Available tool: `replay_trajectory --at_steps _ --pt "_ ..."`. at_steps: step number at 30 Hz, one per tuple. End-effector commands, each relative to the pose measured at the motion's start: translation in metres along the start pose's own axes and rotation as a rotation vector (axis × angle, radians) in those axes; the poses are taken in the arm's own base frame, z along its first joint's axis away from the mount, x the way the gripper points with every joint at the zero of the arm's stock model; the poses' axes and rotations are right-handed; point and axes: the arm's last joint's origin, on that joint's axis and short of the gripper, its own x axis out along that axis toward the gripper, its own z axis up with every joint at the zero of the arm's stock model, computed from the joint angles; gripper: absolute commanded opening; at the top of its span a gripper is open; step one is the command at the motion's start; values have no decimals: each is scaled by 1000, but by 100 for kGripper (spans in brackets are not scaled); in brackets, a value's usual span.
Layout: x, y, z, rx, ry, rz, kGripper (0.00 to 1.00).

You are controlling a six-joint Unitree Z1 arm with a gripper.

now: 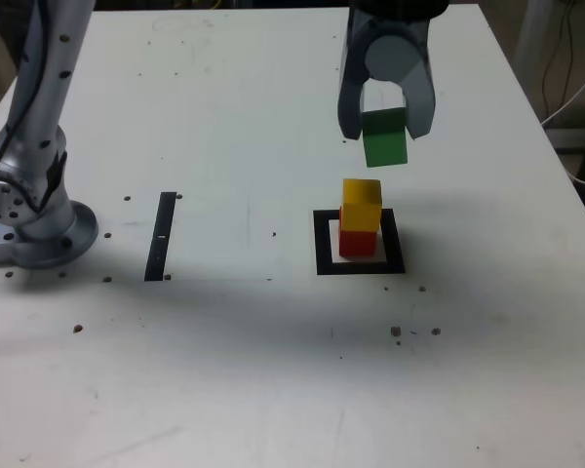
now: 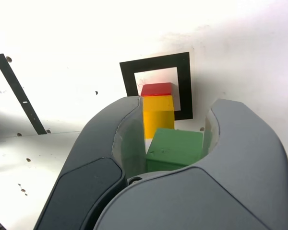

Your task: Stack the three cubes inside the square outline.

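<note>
My gripper is going to the yellow cube. It will put the green cube, now hanging just above the stack, down on top of the yellow cube [image 1: 360, 182] [image 2: 159, 123].
My gripper [image 1: 382, 129] is shut on the green cube [image 1: 384, 141], which hangs in the air a little above the stack. Below it the yellow cube [image 1: 361, 202] rests on the red cube [image 1: 357, 243], both inside the black square outline [image 1: 361, 267]. In the wrist view the green cube [image 2: 175, 148] sits between the grey fingers [image 2: 110, 134]. Past it show the yellow cube [image 2: 158, 115], the red cube [image 2: 156, 89] and the square outline [image 2: 184, 81]. A clear gap separates the green cube from the yellow one.
A narrow black strip [image 1: 162, 236] lies on the white table, at the exterior view's left of the outline. The arm's silver base [image 1: 34, 219] stands at the far left. Small dark specks dot the tabletop. The table's right edge [image 1: 565, 166] is near.
</note>
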Motion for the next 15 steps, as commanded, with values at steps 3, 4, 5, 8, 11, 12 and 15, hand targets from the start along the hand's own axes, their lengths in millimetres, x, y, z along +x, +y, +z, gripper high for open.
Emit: replay_trajectory --at_steps 3,4,5,8,11,12,15 --pt "6 0 0 3 26 -2 3" --pt "8 0 0 3 29 -3 3" --pt "9 0 0 3 33 -3 3" --pt "14 -1 0 5 48 -1 3" --pt "20 -1 0 6 66 6 3" --pt "22 -1 1 7 71 8 3" --pt "27 -1 0 7 83 9 3"
